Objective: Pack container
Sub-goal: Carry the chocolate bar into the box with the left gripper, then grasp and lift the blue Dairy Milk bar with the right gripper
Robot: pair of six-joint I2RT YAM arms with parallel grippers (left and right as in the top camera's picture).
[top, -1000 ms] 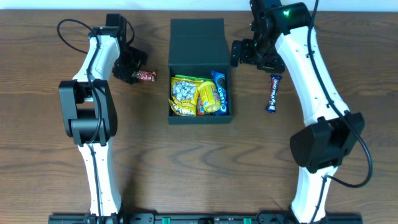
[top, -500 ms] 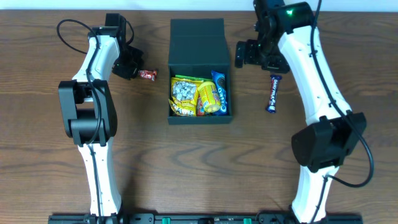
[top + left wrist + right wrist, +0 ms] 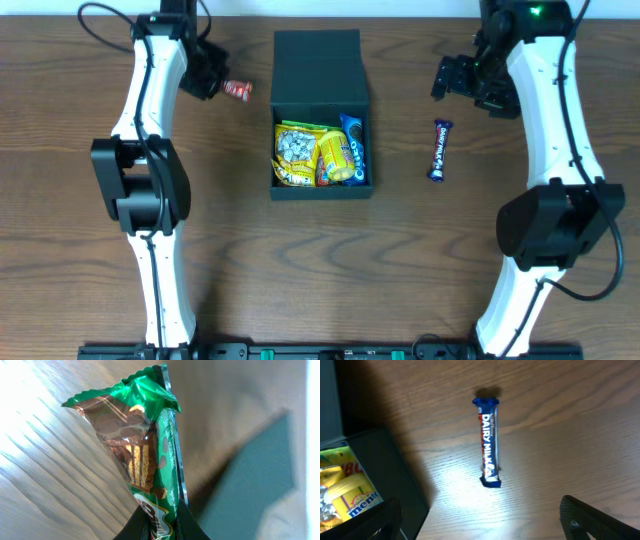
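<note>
The small snack packet will leave my left gripper between the yellow snack packets and the container's lid flap [image 3: 309, 123].
The container [image 3: 320, 70] is a dark teal-black box at the table's far middle, its lid flap folded back; the open part holds yellow snack packets [image 3: 305, 155] and a blue Oreo pack [image 3: 353, 148]. My left gripper [image 3: 222, 85] hangs left of the lid, shut on a small snack packet [image 3: 238, 90]. In the left wrist view that packet [image 3: 145, 450] is green with a wafer picture, pinched between my left gripper's [image 3: 161, 527] jaws. My right gripper [image 3: 452, 80] is open, right of the container, above a blue Dairy Milk bar [image 3: 438, 150]. The bar [image 3: 489, 442] lies flat on the wood.
The container's wall [image 3: 380, 470] shows at the left of the right wrist view, and its teal side [image 3: 255, 485] at the right of the left wrist view. Bare brown tabletop [image 3: 320, 260] spreads in front of the box. Both arm bases stand at the near edge.
My left gripper closed on the small packet and carried it up toward the far edge. My right arm swung rightward, away from the container, staying open.
</note>
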